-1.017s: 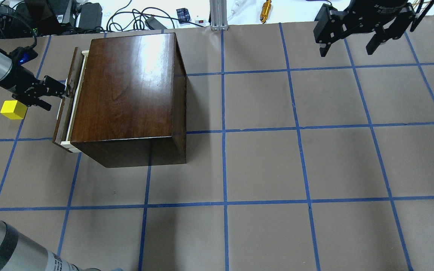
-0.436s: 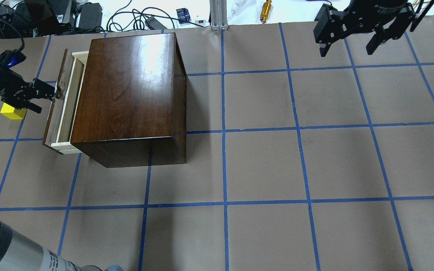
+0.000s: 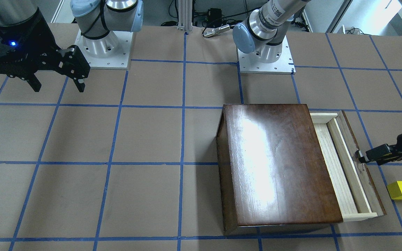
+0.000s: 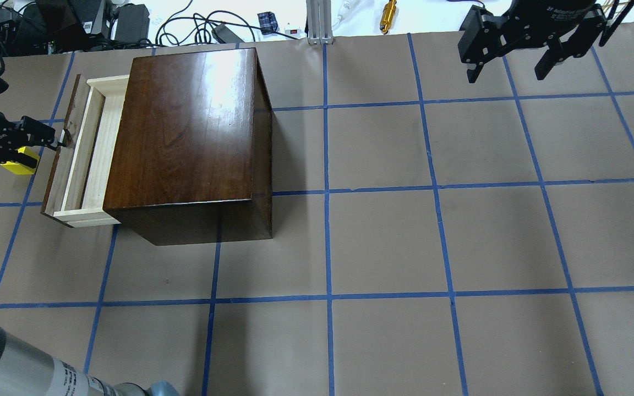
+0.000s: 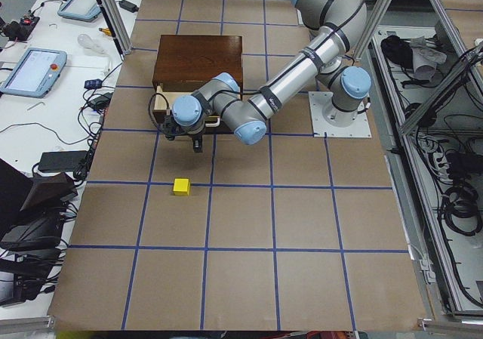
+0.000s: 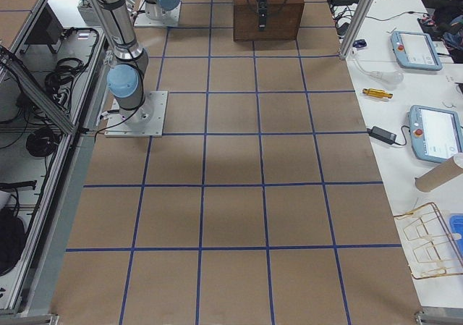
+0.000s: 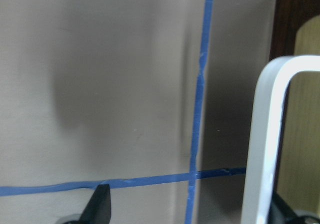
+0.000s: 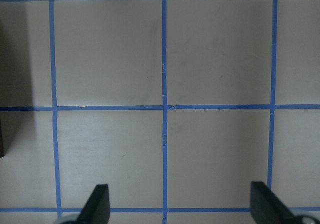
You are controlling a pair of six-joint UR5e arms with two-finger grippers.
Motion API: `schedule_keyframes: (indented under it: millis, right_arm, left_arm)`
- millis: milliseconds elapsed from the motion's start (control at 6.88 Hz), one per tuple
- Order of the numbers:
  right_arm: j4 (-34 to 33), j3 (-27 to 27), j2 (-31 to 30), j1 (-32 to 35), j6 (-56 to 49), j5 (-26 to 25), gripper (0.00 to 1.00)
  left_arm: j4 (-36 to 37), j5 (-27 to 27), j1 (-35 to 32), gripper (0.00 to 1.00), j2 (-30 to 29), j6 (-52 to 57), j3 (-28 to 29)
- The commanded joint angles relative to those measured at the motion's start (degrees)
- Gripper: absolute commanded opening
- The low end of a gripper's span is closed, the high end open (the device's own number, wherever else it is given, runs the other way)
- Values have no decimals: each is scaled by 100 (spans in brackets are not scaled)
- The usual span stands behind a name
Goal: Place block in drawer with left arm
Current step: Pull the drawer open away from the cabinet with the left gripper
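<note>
The left gripper next leaves the white handle to grip the sides of the yellow block lying beside the drawer front.
The yellow block (image 3: 401, 190) lies on the table beside the drawer front, partly hidden under my left gripper in the overhead view (image 4: 18, 167). The drawer (image 3: 337, 167) stands pulled partway out of the dark-brown cabinet (image 4: 185, 137), and its pale inside is empty. My left gripper (image 4: 57, 141) is at the drawer front. In the left wrist view its jaws stand wide apart and the white handle (image 7: 270, 134) lies against the inner side of one finger. My right gripper (image 4: 505, 76) hangs open and empty over the far right of the table.
Blue tape lines divide the brown table (image 4: 383, 242) into squares. Cables, boxes and a brass tool (image 4: 387, 15) lie beyond the far edge. The left arm's forearm (image 4: 14, 368) crosses the near left corner.
The left gripper has moved left, away from the cabinet, and the drawer has slid further out with it. The gripper now covers part of the block. The right arm has not moved.
</note>
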Motion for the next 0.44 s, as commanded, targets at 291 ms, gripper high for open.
schedule_keyframes:
  millis: [291]
  right_arm:
    - [0, 0, 4, 3, 0, 5, 100]
  left_arm:
    - [-30, 7, 45, 100, 6, 28, 63]
